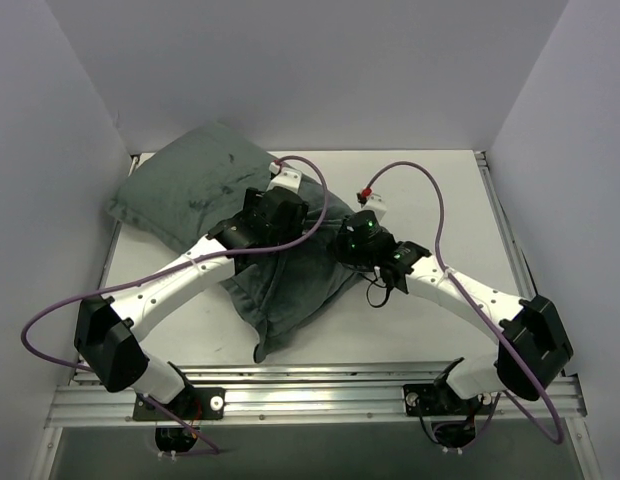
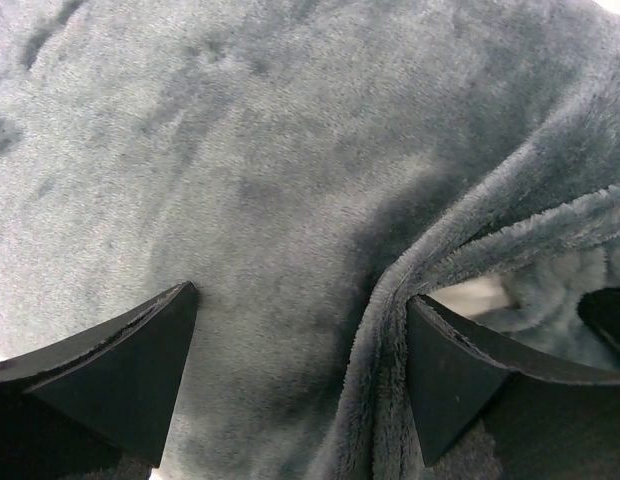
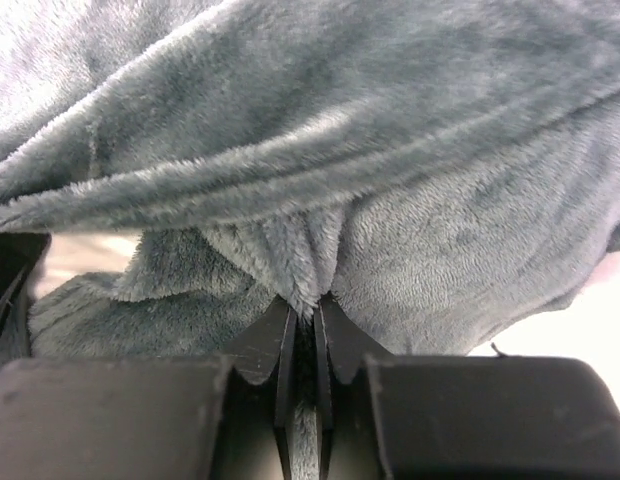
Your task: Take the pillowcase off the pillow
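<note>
The pillowcase's opening is nearly shut over the pillow, so the robot's right gripper will pull the opening wider and pinch the opening's edge (image 3: 140, 272) before the left gripper reaches in.
The pillowcase (image 1: 190, 190) lies grey-green face up across the table, plump at the back left and flatter and rumpled in the middle (image 1: 290, 295). No zebra stripes show. The white pillow is hidden inside it, but for a bit that shows through the opening. My left gripper (image 1: 290, 222) is open and pressed down on the fabric (image 2: 290, 150). Its fingers (image 2: 120, 370) stand wide apart, and the right one sits against a folded hem (image 2: 390, 330). My right gripper (image 1: 338, 246) is shut on a pinched fold of the pillowcase (image 3: 290, 255), which runs between its fingertips (image 3: 305, 305).
The white table (image 1: 430, 200) stands between white walls on three sides. An aluminium rail (image 1: 320, 395) carries both arm bases at the near edge. Purple cables (image 1: 430, 190) loop above the arms.
</note>
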